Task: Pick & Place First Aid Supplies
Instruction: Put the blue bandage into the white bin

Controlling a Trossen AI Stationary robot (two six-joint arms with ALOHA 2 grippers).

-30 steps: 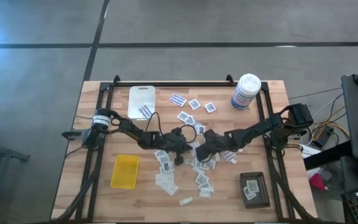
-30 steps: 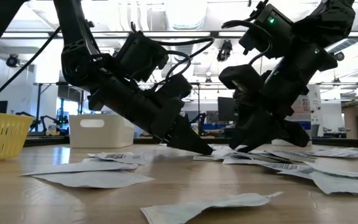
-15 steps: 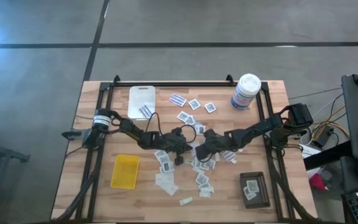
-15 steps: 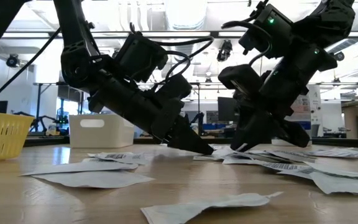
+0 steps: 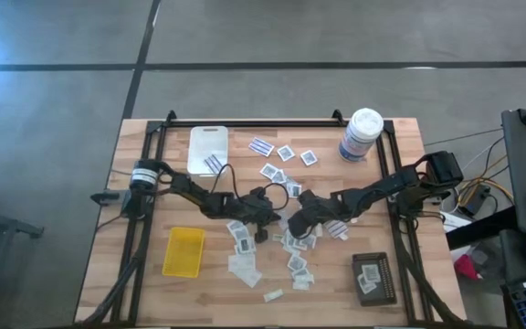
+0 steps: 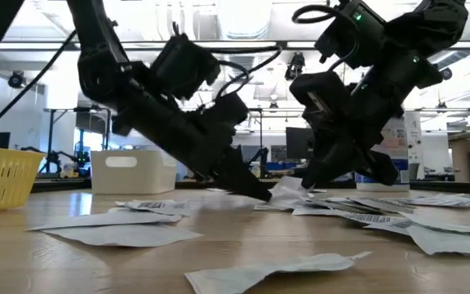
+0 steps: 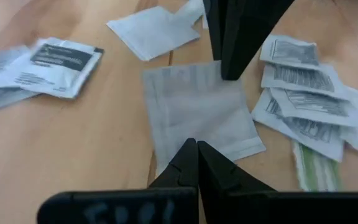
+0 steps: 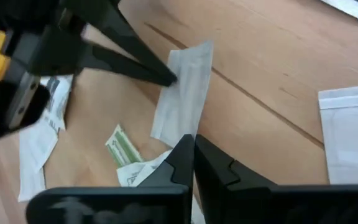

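Note:
I should open my left gripper and take the white packet's free edge (image 7: 241,153), up in the air above the tabletop, after my right gripper lifts the packet clear.
First aid supplies, small white packets (image 5: 292,260), lie scattered over the middle of the wooden table. One plain white square packet (image 7: 197,112) is held between both grippers at the table's centre. My left gripper (image 7: 196,148) comes from the left and is shut on one edge. My right gripper (image 8: 190,144) comes from the right and is shut on the opposite edge. In the low view the packet (image 6: 288,190) shows between the two sets of dark fingertips, just above the tabletop. My left gripper pinches the middle of the packet's edge nearest it (image 7: 191,134) between its two fingertips. The fingers slant down from the table's left. The packet lies about flat, stretched toward the other gripper. My right gripper pinches the opposite edge (image 8: 178,127) between its two fingertips. The fingers slant down from the table's right. In the low view that side of the packet (image 6: 294,186) is raised a little off the table.
A white tray (image 5: 208,146) with blue-striped strips stands at the far left, a yellow tray (image 5: 184,251) at the near left. A black tray (image 5: 373,277) holding packets is at the near right, a tall white canister (image 5: 362,134) at the far right.
My right gripper has shut on the packet's edge. My left gripper has risen slightly, and the packet, which lay on the table, now stands a little raised between the two grippers.

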